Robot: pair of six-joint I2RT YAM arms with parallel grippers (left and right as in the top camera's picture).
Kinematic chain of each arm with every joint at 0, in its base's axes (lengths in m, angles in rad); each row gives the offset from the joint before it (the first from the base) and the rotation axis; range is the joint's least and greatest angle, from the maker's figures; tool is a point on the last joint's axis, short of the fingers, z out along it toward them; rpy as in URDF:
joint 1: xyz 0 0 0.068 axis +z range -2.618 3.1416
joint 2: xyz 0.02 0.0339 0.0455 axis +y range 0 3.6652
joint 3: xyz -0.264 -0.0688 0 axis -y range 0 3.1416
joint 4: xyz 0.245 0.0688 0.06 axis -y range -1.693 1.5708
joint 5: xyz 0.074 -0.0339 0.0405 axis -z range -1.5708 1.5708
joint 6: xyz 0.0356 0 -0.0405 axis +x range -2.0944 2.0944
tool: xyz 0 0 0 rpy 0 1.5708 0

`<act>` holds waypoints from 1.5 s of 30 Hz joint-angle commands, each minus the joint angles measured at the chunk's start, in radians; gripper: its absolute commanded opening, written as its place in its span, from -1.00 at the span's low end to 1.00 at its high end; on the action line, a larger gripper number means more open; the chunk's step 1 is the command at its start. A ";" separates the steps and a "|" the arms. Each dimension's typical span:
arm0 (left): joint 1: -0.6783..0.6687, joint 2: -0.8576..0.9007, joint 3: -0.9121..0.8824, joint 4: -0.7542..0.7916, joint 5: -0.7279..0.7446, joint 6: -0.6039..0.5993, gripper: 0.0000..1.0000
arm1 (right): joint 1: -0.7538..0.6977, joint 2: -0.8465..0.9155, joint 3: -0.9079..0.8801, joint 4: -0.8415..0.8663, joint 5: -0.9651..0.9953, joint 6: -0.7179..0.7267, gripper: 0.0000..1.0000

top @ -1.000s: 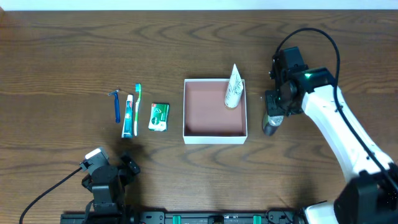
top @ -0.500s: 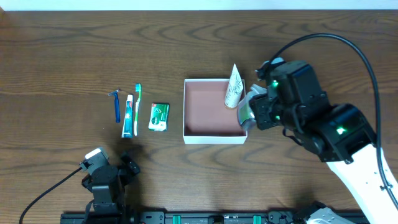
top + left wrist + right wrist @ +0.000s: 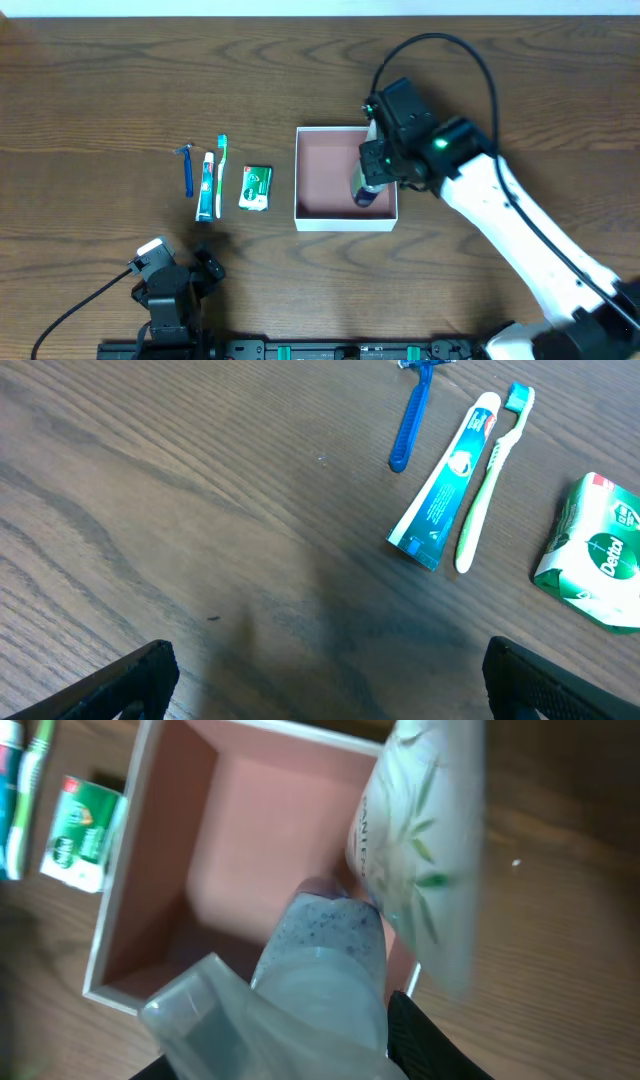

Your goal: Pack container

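My left gripper is to go to the blue razor next and close on its upper handle [image 3: 187,163] [image 3: 420,392], just below the razor's head.
The container [image 3: 300,180] is a shallow square white-walled box with a pink-brown inside, at the table's middle; it also shows in the right wrist view [image 3: 150,870]. A white tube with green leaf print [image 3: 425,850] leans in its far right corner. My right gripper [image 3: 368,185] is shut on a pale speckled bottle [image 3: 330,960] with a nozzle, held over the box's right side. My left gripper [image 3: 325,680] is open and empty near the table's front left. A blue razor [image 3: 186,170], toothpaste [image 3: 206,187], green toothbrush [image 3: 220,175] and green packet [image 3: 256,187] lie left of the box.
The wooden table's far edge [image 3: 320,12] runs along the top of the overhead view. The right arm and its black cable [image 3: 450,50] reach over the table's right half. In the left wrist view the razor [image 3: 412,422], toothpaste [image 3: 445,485], toothbrush [image 3: 488,475] and packet [image 3: 595,550] lie ahead.
My right gripper carried the bottle from the table right of the box leftward over the box's right side. The left arm has not moved.
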State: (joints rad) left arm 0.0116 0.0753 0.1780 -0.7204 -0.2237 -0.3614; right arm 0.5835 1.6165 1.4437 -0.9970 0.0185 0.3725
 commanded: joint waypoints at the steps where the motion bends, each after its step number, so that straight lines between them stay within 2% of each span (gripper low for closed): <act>1: 0.004 -0.005 -0.011 -0.003 -0.004 0.010 0.96 | 0.007 0.016 0.014 0.003 0.031 0.035 -0.28; 6: 0.004 -0.005 -0.011 -0.003 -0.004 0.010 0.96 | 0.007 0.023 0.000 -0.022 0.069 0.039 -0.14; 12: 0.004 -0.005 -0.011 -0.003 -0.004 0.010 0.96 | 0.007 0.023 -0.018 -0.028 0.071 0.039 0.29; 18: 0.004 -0.005 -0.011 -0.003 -0.004 0.010 0.96 | 0.003 -0.021 -0.014 -0.019 0.072 0.037 0.40; 20: 0.004 -0.005 -0.011 -0.003 -0.004 0.010 0.96 | -0.012 -0.074 -0.010 -0.012 0.089 0.034 0.56; 24: 0.004 -0.005 -0.011 -0.003 -0.004 0.010 0.96 | -0.098 -0.205 -0.010 -0.007 0.176 0.035 0.78; 28: 0.004 -0.005 -0.011 -0.003 -0.004 0.010 0.96 | -0.282 -0.335 -0.010 0.004 0.194 0.055 0.98; 32: 0.004 -0.005 -0.011 -0.004 -0.005 0.011 0.96 | -0.495 -0.402 -0.010 0.018 0.187 0.113 0.99; 36: 0.004 -0.005 -0.011 -0.004 -0.005 0.184 0.96 | -0.640 -0.406 -0.011 0.017 0.187 0.159 0.99; 42: 0.004 -0.005 -0.011 0.006 -0.004 0.195 0.96 | -0.685 -0.404 -0.011 0.011 0.187 0.158 0.98; 45: 0.004 -0.005 -0.011 0.102 0.031 0.150 0.96 | -0.685 -0.405 -0.011 0.010 0.187 0.158 0.98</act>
State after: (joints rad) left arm 0.0116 0.0757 0.1772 -0.6720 -0.2222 -0.2054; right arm -0.0952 1.2106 1.4277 -0.9836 0.1989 0.5125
